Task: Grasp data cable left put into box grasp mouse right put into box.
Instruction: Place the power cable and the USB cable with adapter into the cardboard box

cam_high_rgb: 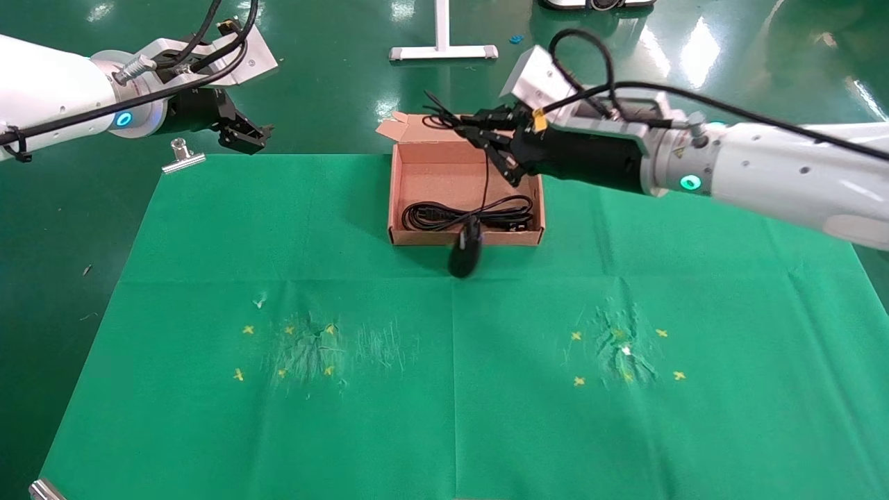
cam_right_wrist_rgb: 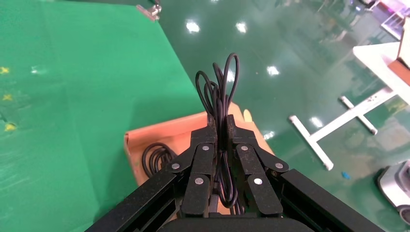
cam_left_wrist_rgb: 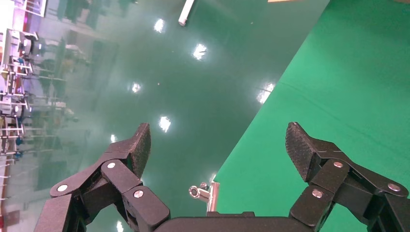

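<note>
The black mouse, now hanging at the box's front wall, will lie on the coiled data cable inside the box's front side (cam_high_rgb: 464, 215) once the robot's right gripper releases it.
The brown cardboard box (cam_high_rgb: 397, 198) stands open at the far middle of the green cloth, lid flap folded back. The data cable (cam_high_rgb: 434, 215) lies coiled inside it and also shows in the right wrist view (cam_right_wrist_rgb: 153, 157). My right gripper (cam_high_rgb: 486, 135) is above the box's far side, shut on the bunched loops of the mouse's thin cord (cam_right_wrist_rgb: 220, 87). The black mouse (cam_high_rgb: 464, 253) hangs from that cord at the box's front wall; I cannot tell whether it touches the cloth. My left gripper (cam_high_rgb: 243, 135) is open and empty above the table's far left corner.
A metal clamp (cam_high_rgb: 182, 156) holds the cloth's far left corner and shows below my left gripper (cam_left_wrist_rgb: 203, 193). Another clamp (cam_high_rgb: 42, 489) sits at the near left corner. Yellow crosses (cam_high_rgb: 248, 330) mark two scuffed patches on the cloth. A white stand base (cam_high_rgb: 443, 50) is on the floor behind.
</note>
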Controlling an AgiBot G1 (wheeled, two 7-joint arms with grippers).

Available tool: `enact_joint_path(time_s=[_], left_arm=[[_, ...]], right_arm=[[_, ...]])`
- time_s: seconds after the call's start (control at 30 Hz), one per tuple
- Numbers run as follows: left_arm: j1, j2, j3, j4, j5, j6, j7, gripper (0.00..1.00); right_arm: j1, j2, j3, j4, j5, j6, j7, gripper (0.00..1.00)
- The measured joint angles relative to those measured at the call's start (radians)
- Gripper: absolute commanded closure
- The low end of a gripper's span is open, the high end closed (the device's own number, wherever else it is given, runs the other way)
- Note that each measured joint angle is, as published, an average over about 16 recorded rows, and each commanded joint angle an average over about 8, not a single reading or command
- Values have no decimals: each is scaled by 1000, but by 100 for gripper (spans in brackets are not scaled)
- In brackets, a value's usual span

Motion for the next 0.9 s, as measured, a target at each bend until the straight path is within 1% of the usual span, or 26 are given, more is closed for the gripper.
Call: enact_joint_path(time_s=[0.3, 0.47, 0.7, 0.9], left_arm=[[8, -13, 0, -53, 59, 18, -70, 0], [10, -17, 0, -69, 77, 24, -90, 0], [13, -19, -1, -82, 92, 29, -106, 0], [14, -21, -1, -87, 98, 31, -113, 0]], right_arm=[[1, 26, 30, 26, 71, -52, 4, 100], [3, 17, 24, 23, 69, -58, -5, 100], [4, -14, -6, 4, 12, -26, -6, 100], [1, -44, -36, -27, -67, 40, -12, 100]])
